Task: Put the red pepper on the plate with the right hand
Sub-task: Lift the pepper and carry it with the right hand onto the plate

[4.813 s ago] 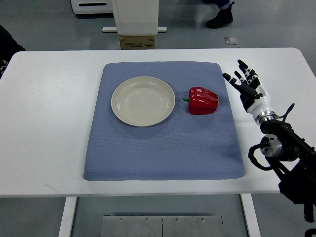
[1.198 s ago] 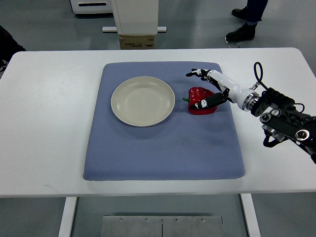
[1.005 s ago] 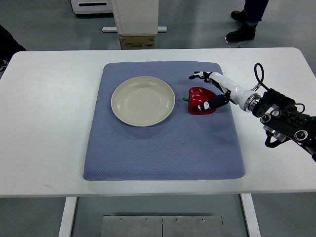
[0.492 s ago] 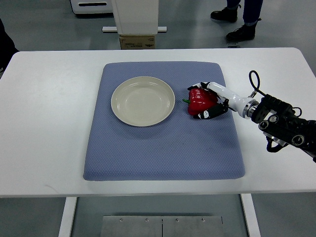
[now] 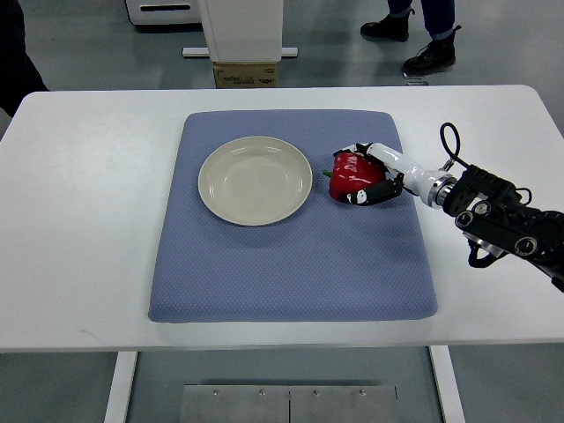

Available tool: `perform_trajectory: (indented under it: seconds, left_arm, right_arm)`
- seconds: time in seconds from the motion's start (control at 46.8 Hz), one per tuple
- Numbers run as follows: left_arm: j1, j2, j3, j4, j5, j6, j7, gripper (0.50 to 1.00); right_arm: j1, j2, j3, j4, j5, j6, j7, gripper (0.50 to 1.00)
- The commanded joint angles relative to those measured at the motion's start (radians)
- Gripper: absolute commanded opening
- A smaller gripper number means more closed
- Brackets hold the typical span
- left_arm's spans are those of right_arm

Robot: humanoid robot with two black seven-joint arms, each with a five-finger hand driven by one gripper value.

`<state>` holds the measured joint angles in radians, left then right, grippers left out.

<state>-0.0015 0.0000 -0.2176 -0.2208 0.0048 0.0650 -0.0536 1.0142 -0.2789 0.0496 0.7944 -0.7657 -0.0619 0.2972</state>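
Note:
My right gripper releases the red pepper next on the cream plate, just off its middle (image 5: 271, 189) toward the arm. The red pepper is now beside the plate.
A red pepper (image 5: 350, 174) with a green stem lies on the blue mat (image 5: 291, 264), just right of the cream plate (image 5: 256, 180). My right hand (image 5: 368, 174) comes in from the right edge and wraps the pepper's right side, fingers curled over its top and thumb under its near side. The plate is bare. The pepper looks slightly tilted toward the plate; whether it is off the mat I cannot tell. No left arm shows.
The mat lies on a white table (image 5: 88, 220). A white post base and a cardboard box (image 5: 245, 75) stand behind the table's far edge. A person's shoes (image 5: 414, 48) are on the floor at the back right.
My right hand has closed round the pepper, and pepper and hand have shifted a little left toward the plate. The person's feet at the back have moved.

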Motion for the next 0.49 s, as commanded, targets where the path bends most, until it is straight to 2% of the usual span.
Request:
perform_trajectory:
  seconds: [0.0,0.471]
  left_arm:
    - [0.0,0.0,0.001,0.0,0.0,0.001,0.0,1.0]
    - [0.0,0.0,0.0,0.0,0.0,0.001,0.0,1.0]
  right_arm:
    - [0.015,0.006,0.004,0.0,0.008,-0.001,-0.01,0.5]
    - [0.104,0.106,0.041,0.003,0.012,-0.001,-0.058,0.5]
